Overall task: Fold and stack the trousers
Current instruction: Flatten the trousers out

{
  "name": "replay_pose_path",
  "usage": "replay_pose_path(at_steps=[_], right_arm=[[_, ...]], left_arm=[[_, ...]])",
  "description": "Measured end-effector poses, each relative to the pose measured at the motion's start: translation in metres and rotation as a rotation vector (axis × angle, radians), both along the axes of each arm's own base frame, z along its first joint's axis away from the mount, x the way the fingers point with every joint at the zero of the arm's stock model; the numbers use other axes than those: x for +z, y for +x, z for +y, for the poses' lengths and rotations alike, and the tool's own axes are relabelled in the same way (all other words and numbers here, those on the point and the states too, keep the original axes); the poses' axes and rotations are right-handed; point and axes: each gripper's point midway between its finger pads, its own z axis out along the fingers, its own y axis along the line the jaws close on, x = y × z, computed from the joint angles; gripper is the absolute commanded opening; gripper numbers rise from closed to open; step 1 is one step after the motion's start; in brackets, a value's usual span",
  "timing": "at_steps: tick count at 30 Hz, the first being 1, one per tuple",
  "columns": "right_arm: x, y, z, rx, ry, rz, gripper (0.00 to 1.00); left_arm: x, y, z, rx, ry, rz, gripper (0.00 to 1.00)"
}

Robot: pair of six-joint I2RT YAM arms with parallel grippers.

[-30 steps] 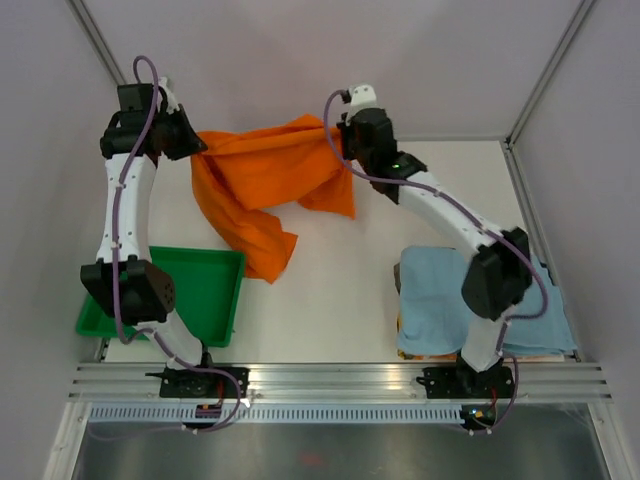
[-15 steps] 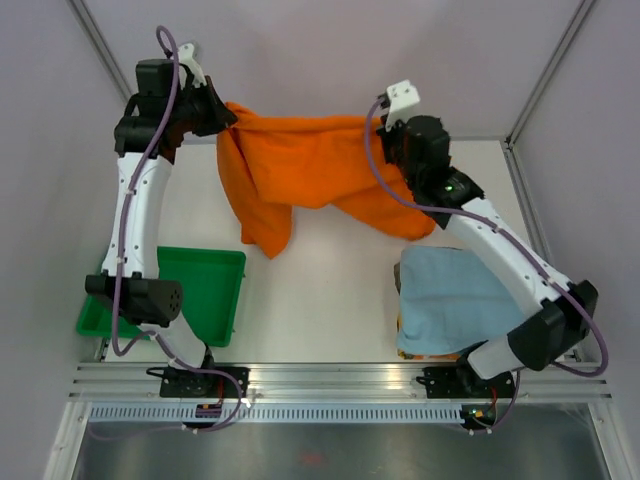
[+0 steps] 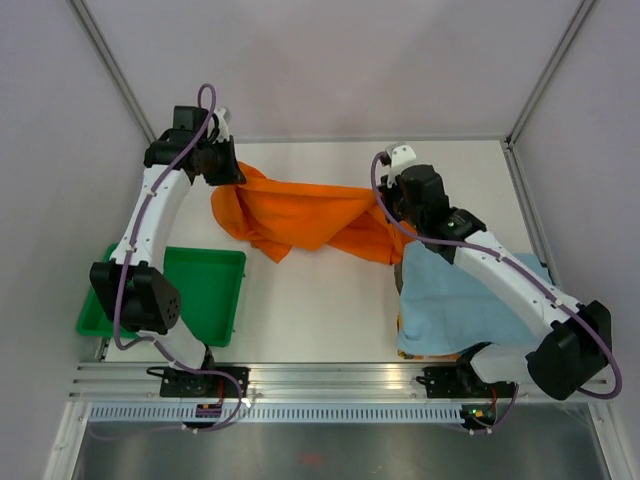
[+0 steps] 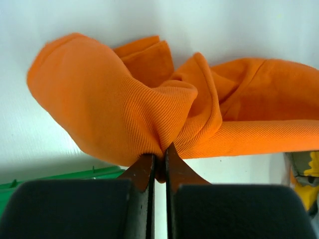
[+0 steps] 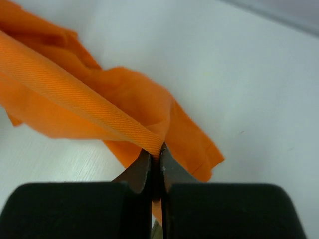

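Note:
My right gripper has its end of the orange trousers. It will let go of that end on the bare table (image 3: 331, 160) close to the back wall.
The bright orange trousers (image 3: 300, 216) hang bunched between my two grippers over the middle of the table, their lower folds resting on it. My left gripper (image 3: 232, 172) is shut on the trousers' left end; in the left wrist view the cloth (image 4: 164, 109) is pinched at the fingertips (image 4: 160, 153). My right gripper (image 3: 384, 207) is shut on the right end; in the right wrist view a taut band of the trousers (image 5: 75, 99) runs into the shut tips (image 5: 156, 153).
A green tray (image 3: 205, 295) sits at the near left. A light blue cloth (image 3: 470, 300) lies folded at the near right under the right arm. Grey walls close in the back and sides.
Both grippers came down and toward the near side with the trousers. The cloth, held up and spread high at the back before, now sags onto the table between them.

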Motion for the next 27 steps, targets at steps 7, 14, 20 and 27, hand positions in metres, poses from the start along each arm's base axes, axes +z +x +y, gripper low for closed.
replay_pose_path(at_steps=[7, 14, 20, 27], right_arm=[[0.143, 0.035, -0.014, -0.114, -0.015, -0.259, 0.0], [0.249, -0.001, -0.023, -0.019, 0.008, -0.493, 0.0], [0.285, -0.024, -0.037, 0.022, -0.064, -0.593, 0.0], [0.258, -0.023, -0.029, 0.118, -0.202, -0.534, 0.0]], left_arm=[[0.135, 0.005, -0.007, -0.021, -0.043, -0.298, 0.02], [0.254, -0.076, -0.007, -0.054, -0.097, -0.619, 0.02], [0.279, -0.128, -0.016, -0.114, -0.158, -0.686, 0.02], [0.219, -0.108, -0.01, -0.062, -0.114, -0.53, 0.02]])
